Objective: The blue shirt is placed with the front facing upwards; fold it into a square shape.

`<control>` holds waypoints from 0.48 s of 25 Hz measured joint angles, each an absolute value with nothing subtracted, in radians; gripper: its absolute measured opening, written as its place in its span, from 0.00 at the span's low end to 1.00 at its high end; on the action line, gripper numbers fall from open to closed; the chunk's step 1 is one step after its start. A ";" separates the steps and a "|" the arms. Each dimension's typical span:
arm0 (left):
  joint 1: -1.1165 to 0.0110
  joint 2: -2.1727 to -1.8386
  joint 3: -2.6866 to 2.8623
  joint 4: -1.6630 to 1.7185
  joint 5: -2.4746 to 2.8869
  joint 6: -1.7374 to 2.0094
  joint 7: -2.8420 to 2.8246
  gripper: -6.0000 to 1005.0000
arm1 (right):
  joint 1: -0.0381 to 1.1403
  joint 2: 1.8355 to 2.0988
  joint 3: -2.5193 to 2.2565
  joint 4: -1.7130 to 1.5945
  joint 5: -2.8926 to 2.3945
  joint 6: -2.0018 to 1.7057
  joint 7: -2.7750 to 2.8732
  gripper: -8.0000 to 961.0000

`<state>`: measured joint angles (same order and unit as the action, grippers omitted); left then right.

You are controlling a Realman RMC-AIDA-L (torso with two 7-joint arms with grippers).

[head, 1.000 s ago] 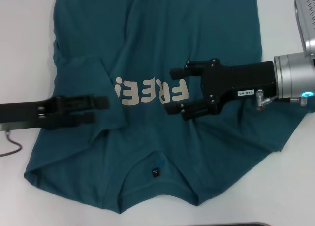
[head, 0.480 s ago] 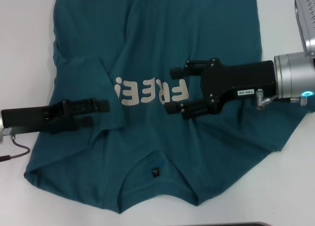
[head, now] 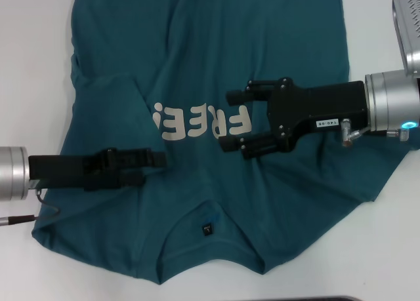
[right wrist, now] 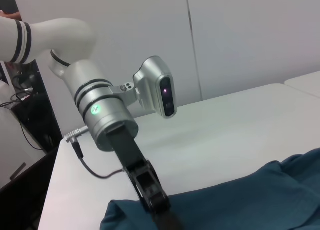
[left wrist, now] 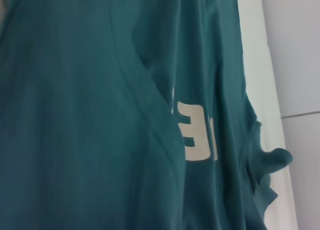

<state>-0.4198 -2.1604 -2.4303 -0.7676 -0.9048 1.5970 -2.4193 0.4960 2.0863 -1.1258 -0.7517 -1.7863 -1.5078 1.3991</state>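
Note:
I should next move my right gripper to the unfolded sleeve's cuff (head: pixel 413 144) and grasp the blue shirt there, at the corner of the cuff toward the underarm.
The blue shirt (head: pixel 216 52) lies spread front-up on the white table, its off-white "FREE" lettering (head: pixel 203 122) at the centre and the black neck tag (head: pixel 207 229) near the collar at the front. One sleeve is folded inward on the left. My left gripper (head: pixel 154 168) reaches in from the left, low over the cloth below the lettering, fingers wide open with nothing between them. My right gripper (head: pixel 230 119) hovers open over the end of the lettering. The left wrist view shows shirt folds (left wrist: pixel 90 115) and part of the lettering (left wrist: pixel 195 132).
White table (head: pixel 33 65) borders the shirt on the left, right and front. A thin cable (head: pixel 20 217) trails from the left arm. The right wrist view shows the left arm (right wrist: pixel 105 115) above the shirt's edge (right wrist: pixel 260 195), with a wall behind.
My left gripper has slid rightward and nearer to the collar, further onto the shirt. The right gripper and the shirt have not moved.

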 joint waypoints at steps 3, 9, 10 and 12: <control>-0.408 -2.160 -2.475 -0.811 -0.929 1.660 -2.407 0.94 | 0.494 2.086 -1.124 -0.754 -1.786 -1.509 1.399 0.96; -0.361 -2.138 -2.579 -0.893 -0.994 1.884 -2.166 0.94 | 0.490 2.086 -1.105 -0.754 -1.785 -1.515 1.405 0.96; -0.349 -2.135 -2.581 -0.881 -1.002 1.922 -2.066 0.94 | 0.490 2.086 -1.103 -0.753 -1.785 -1.515 1.409 0.96; -0.312 -2.145 -2.584 -0.843 -1.017 1.966 -1.775 0.94 | 0.490 2.087 -1.101 -0.753 -1.785 -1.514 1.414 0.96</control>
<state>-0.3117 -2.1447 -2.5841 -0.8432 -1.0173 1.9662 -1.7746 0.4896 2.0869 -1.1007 -0.7526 -1.7845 -1.5144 1.4138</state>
